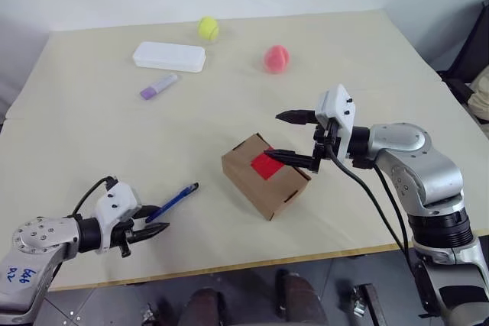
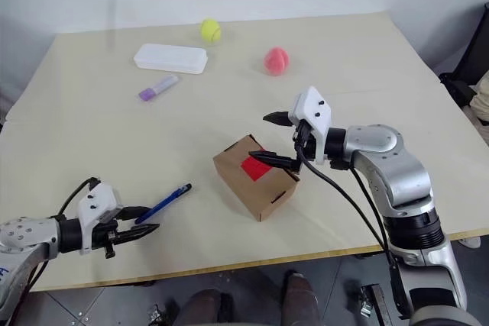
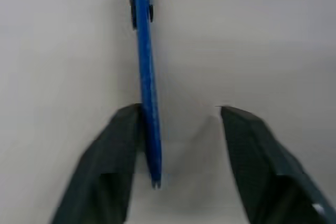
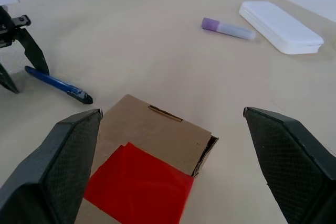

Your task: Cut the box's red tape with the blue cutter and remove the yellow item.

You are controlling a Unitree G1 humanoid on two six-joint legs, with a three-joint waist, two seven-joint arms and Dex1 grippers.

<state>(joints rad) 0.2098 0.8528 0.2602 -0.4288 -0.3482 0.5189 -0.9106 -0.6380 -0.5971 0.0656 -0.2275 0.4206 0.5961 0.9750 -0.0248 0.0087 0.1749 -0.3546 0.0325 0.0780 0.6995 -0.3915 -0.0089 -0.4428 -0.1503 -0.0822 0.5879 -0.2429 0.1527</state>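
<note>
The blue cutter's narrow edge faces up against one finger of my left gripper. Next, I take a new grip on the cutter's near end (image 3: 153, 158) with the slider facing up.
The brown box (image 1: 263, 177) sits closed near the table's middle, with the red tape (image 1: 266, 166) on its top. My right gripper (image 1: 275, 137) is open beside and over the box, its lower finger above the tape and nothing between its fingers. The blue cutter (image 1: 174, 201) lies flat on the table to the box's left. My left gripper (image 1: 157, 219) is open at the cutter's near end. In the left wrist view the cutter (image 3: 147, 77) rests along one finger, and the other finger stands well clear of it. The yellow item is hidden.
At the back of the table lie a flat white case (image 1: 169, 56), a lilac marker (image 1: 158, 86), a yellow-green tennis ball (image 1: 208, 28) and a pink ball (image 1: 276, 59). The table's front edge (image 1: 229, 265) runs just below my left gripper.
</note>
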